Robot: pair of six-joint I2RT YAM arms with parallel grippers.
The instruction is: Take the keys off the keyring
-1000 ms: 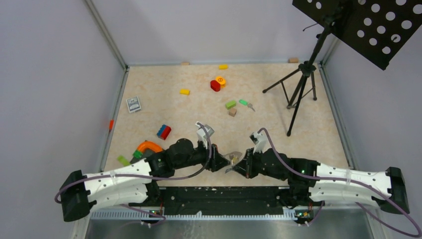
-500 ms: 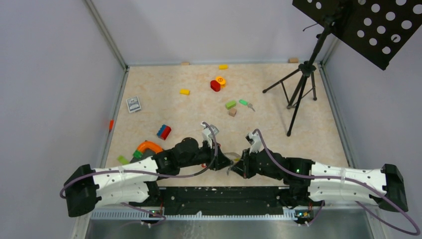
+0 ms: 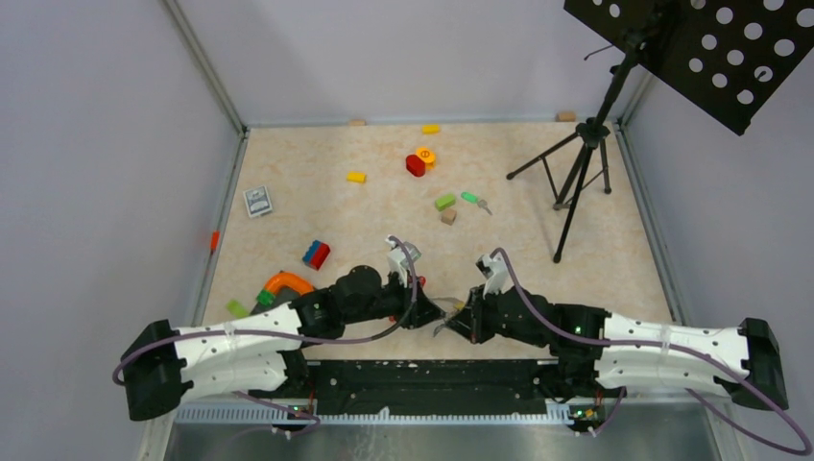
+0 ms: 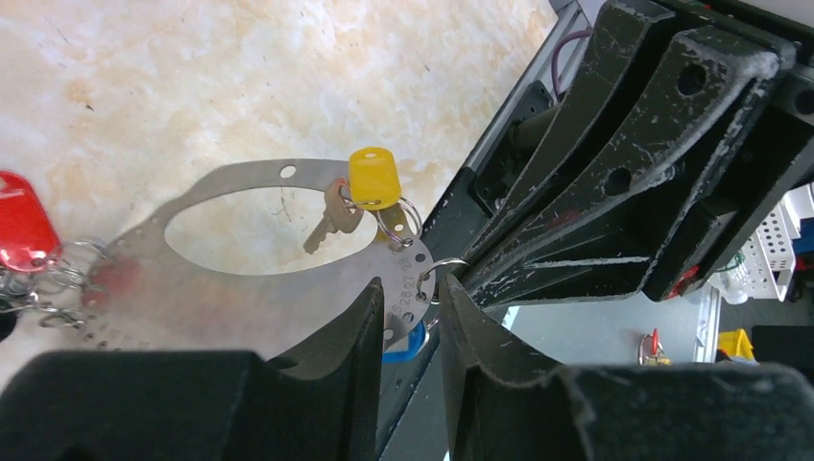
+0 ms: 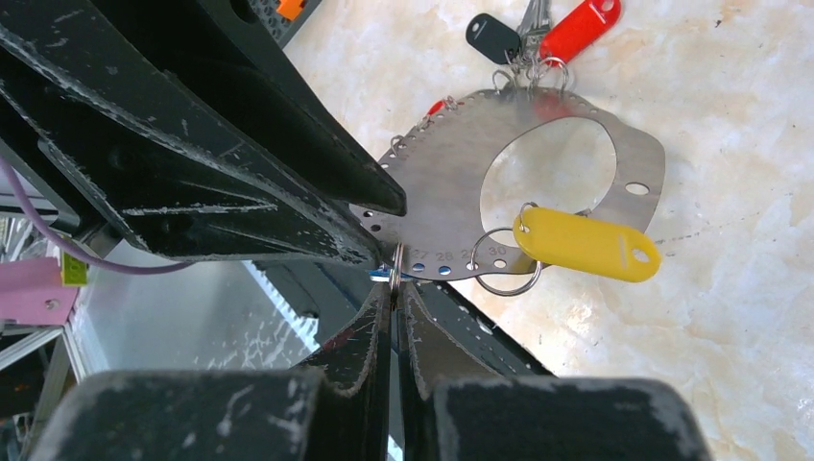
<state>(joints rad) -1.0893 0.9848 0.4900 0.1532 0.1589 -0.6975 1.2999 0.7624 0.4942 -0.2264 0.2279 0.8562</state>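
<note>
The loop's tip sits between my left gripper's fingers, above the blue key tag, so I need to open them wider and pinch that blue key tag (image 4: 407, 346).
The keyring (image 4: 192, 279) is a flat grey metal loop with numbered holes, held up above the table's front edge (image 3: 447, 307) between both grippers. A yellow-headed key (image 4: 374, 178) hangs on a small ring at its near end; its yellow tag (image 5: 586, 245) also shows in the right wrist view. Red (image 5: 576, 27) and black (image 5: 492, 36) tags sit at the loop's far end (image 5: 451, 182). My left gripper (image 4: 411, 288) has its jaws narrow but apart around the loop's tip, a blue key head (image 4: 408, 344) in the gap. My right gripper (image 5: 395, 286) pinches a small metal ring at the loop's edge.
A lone green-headed key (image 3: 470, 198) and a green block (image 3: 445, 202) lie mid-table. A red-blue block (image 3: 316, 254) and an orange curved piece (image 3: 285, 281) sit behind the left arm. A black tripod stand (image 3: 576, 168) occupies the right. Red and yellow blocks (image 3: 418, 160) lie further back.
The left jaws have narrowed around the loop's tip and the left wrist has edged slightly right. The right gripper stays shut on the small ring.
</note>
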